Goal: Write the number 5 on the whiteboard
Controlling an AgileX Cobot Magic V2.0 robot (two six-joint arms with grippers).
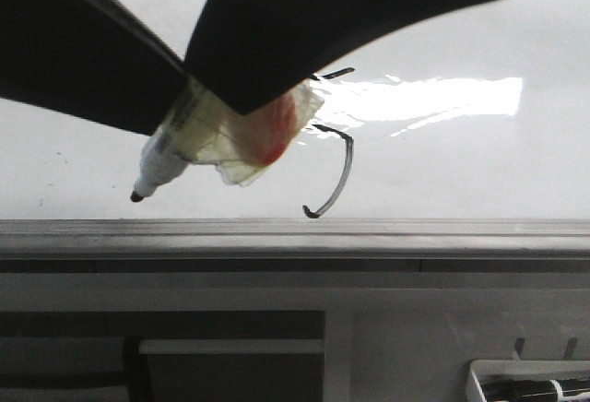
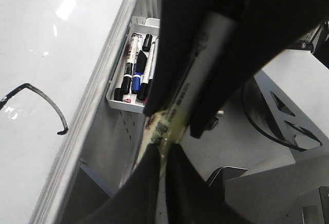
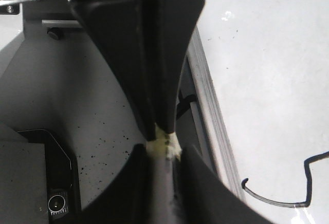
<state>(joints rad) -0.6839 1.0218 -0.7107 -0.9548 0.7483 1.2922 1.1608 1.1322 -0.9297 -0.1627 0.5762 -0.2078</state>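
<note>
The pen lies at a slant across my left gripper's fingers. While my right gripper steadies it, my left gripper next opens and takes the pen's taped part (image 1: 263,135) with the pen's tip ahead.
The number 5 (image 1: 343,167) is drawn in thin black strokes on the glossy whiteboard (image 1: 479,162), with a short top bar and a long hooked tail. Its tail also shows as the black hook (image 2: 47,99) in the left wrist view and the black curve (image 3: 277,201) in the right wrist view. A white marker pen (image 1: 171,158) wrapped in tape hangs left of the 5, black tip pointing down-left near the rail. My left gripper (image 2: 163,154) and right gripper (image 3: 163,153) are both shut on the pen. I cannot tell whether the tip touches the board.
A grey metal rail (image 1: 369,231) edges the board's near side. A white tray (image 2: 119,100) holding several markers hangs below the rail, at bottom right in the front view. A strong glare patch (image 1: 433,98) lies right of the 5.
</note>
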